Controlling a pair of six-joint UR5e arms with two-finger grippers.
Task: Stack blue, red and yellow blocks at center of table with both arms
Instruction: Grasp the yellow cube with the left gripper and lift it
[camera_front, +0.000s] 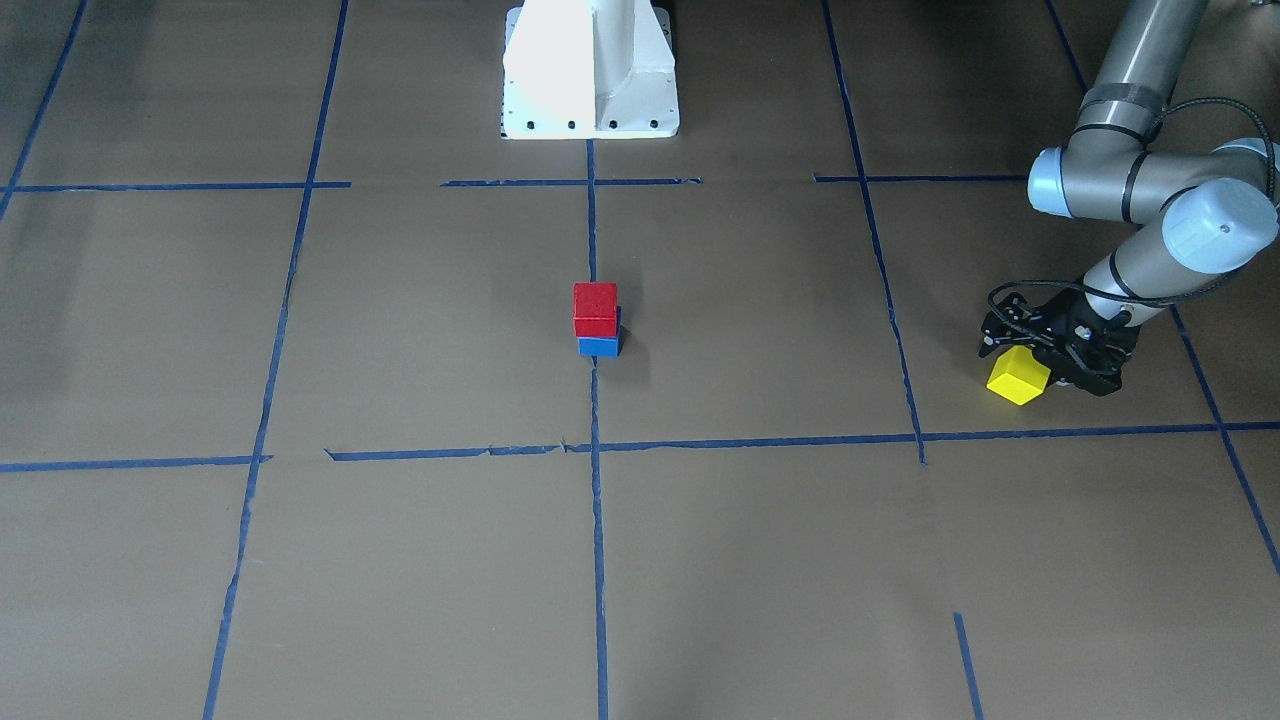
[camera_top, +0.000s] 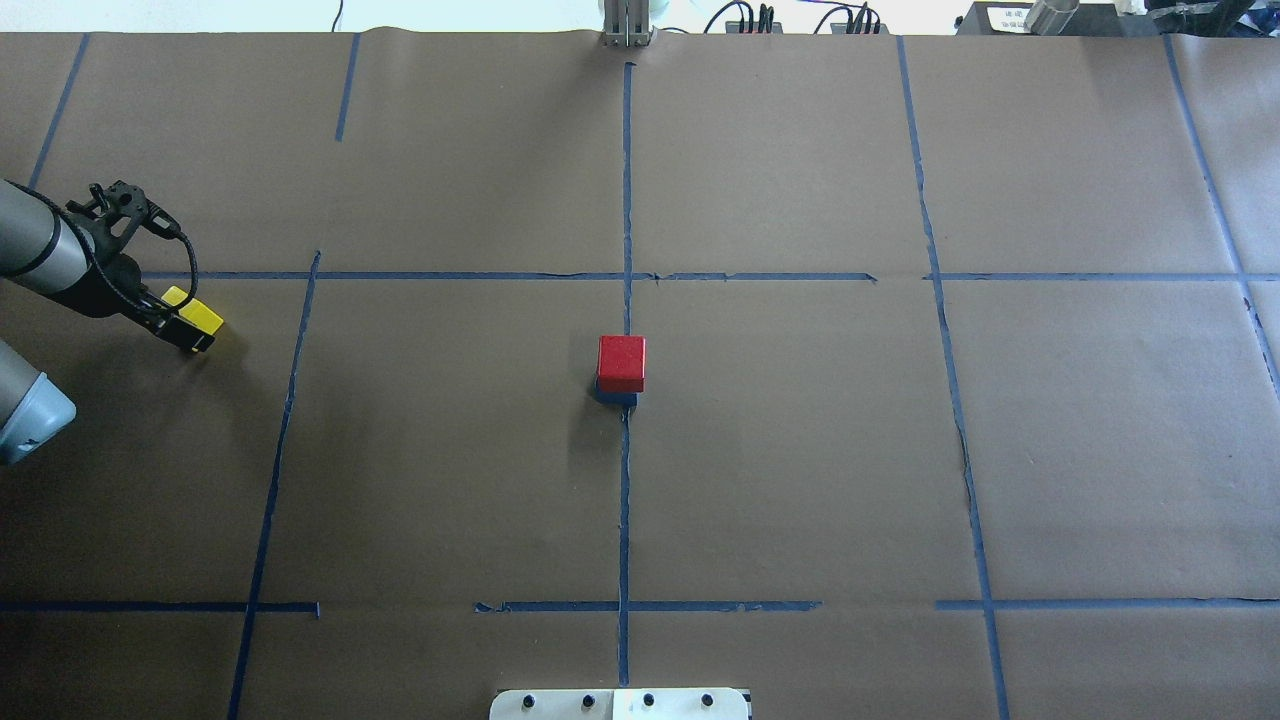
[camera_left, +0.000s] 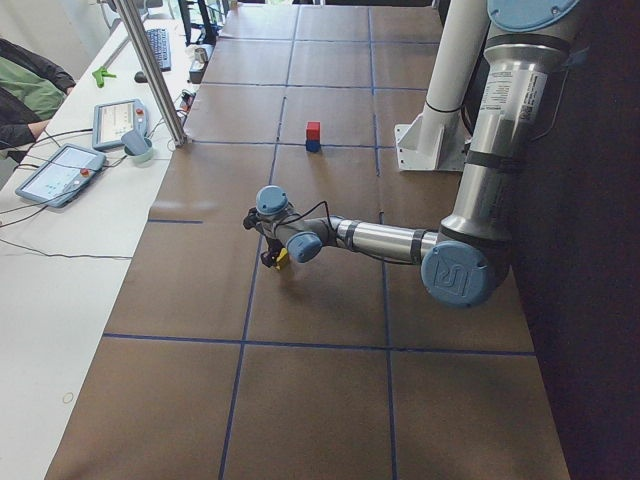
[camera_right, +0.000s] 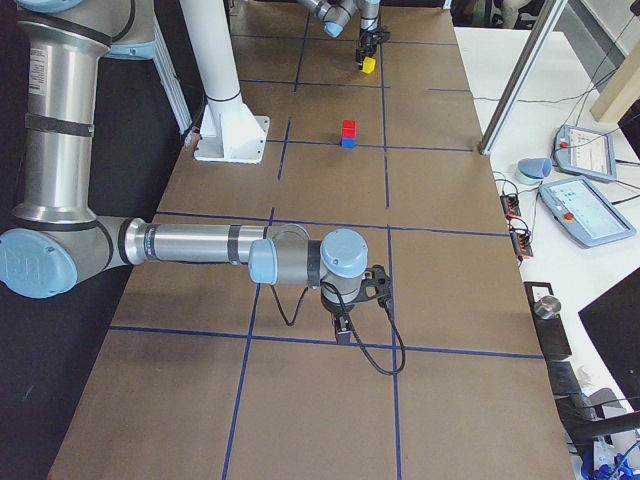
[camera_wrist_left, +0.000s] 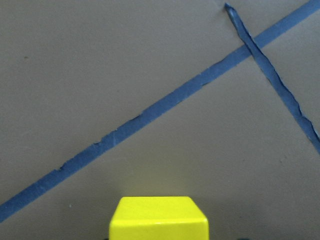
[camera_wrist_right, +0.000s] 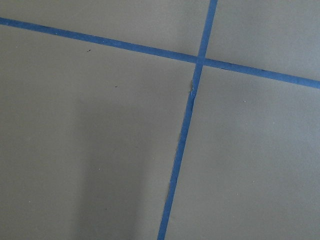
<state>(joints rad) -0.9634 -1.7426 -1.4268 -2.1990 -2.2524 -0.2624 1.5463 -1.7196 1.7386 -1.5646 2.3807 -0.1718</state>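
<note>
The robot's left gripper needs to release the yellow block on top of the red block (camera_front: 595, 299). The yellow block is now low over the table.
A red block (camera_front: 595, 308) sits on a blue block (camera_front: 598, 346) at the table's centre, also in the overhead view, red (camera_top: 621, 362) over blue (camera_top: 617, 397). My left gripper (camera_front: 1040, 362) is at the table's left side, starting to close around a yellow block (camera_front: 1018, 376), low over the paper. The overhead view shows this yellow block (camera_top: 197, 315) in the fingers, and it fills the bottom of the left wrist view (camera_wrist_left: 158, 218). My right gripper (camera_right: 343, 333) shows only in the exterior right view, pointing down over bare paper far from the stack. I cannot tell whether it is open.
The white robot base (camera_front: 590, 70) stands at the table's robot-side edge. Blue tape lines (camera_top: 625, 480) grid the brown paper. A metal post (camera_left: 155, 75) and tablets (camera_right: 583, 205) stand on the white bench on the operators' side.
</note>
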